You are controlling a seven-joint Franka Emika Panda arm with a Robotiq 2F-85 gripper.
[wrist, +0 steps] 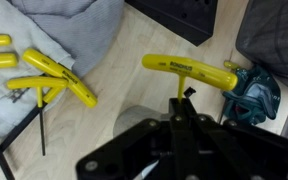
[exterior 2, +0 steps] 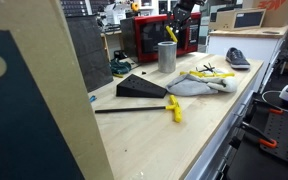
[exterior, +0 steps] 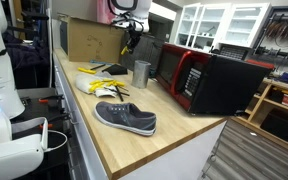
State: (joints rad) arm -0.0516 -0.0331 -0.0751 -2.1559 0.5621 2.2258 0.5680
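Observation:
Next, I release the yellow T-handle hex key from my gripper in the opening of the metal cup (exterior: 141,63) (wrist: 150,130) that is next to the microwave.
My gripper (wrist: 184,106) is shut on the thin shaft of a yellow T-handle hex key (wrist: 189,72), holding it tipped over with the handle below the gripper body. In both exterior views the gripper (exterior: 130,38) (exterior 2: 180,17) hangs just above a metal cup (exterior: 141,73) (exterior 2: 166,57) on the wooden counter, and the yellow key (exterior 2: 171,34) is still off to the side of the cup's mouth. In the wrist view the cup's grey rim (wrist: 134,120) shows partly under the gripper body.
Several more yellow T-handle keys (wrist: 49,75) lie on a grey cloth (exterior: 96,83) (exterior 2: 199,84). A red-and-black microwave (exterior: 209,80) stands behind the cup. A grey shoe (exterior: 125,118), a cardboard box (exterior: 92,40), a black wedge (exterior 2: 141,87) and a teal object (wrist: 252,95) are nearby.

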